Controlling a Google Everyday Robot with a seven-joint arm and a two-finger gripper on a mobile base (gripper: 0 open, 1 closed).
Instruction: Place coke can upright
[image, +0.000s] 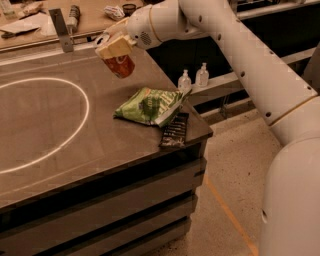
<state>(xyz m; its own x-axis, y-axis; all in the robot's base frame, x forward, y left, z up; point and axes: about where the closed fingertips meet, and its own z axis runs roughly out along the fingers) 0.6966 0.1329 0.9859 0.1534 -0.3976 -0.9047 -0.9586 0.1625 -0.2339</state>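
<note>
My gripper has the coke can, now in the air over the table. Next, I let go of it upright on the dark table (137, 75) behind the green chip bag, near the table's far corner.
The coke can (121, 66) is a small red-orange can. It hangs close to upright, slightly tilted, in the air over the far right part of the dark table (60, 150). My gripper (116, 49) reaches in from the upper right and is shut on the can's top, its cream fingers (111, 50) covering the upper end. The can is clear of the table surface, behind and to the left of the green chip bag (150, 105).
A black snack packet (175, 131) lies at the table's right edge beside the chip bag. A white circle (85, 115) is marked on the table's left part. Two small pump bottles (194, 78) stand on a shelf behind. A metal bracket (61, 29) stands at the far edge.
</note>
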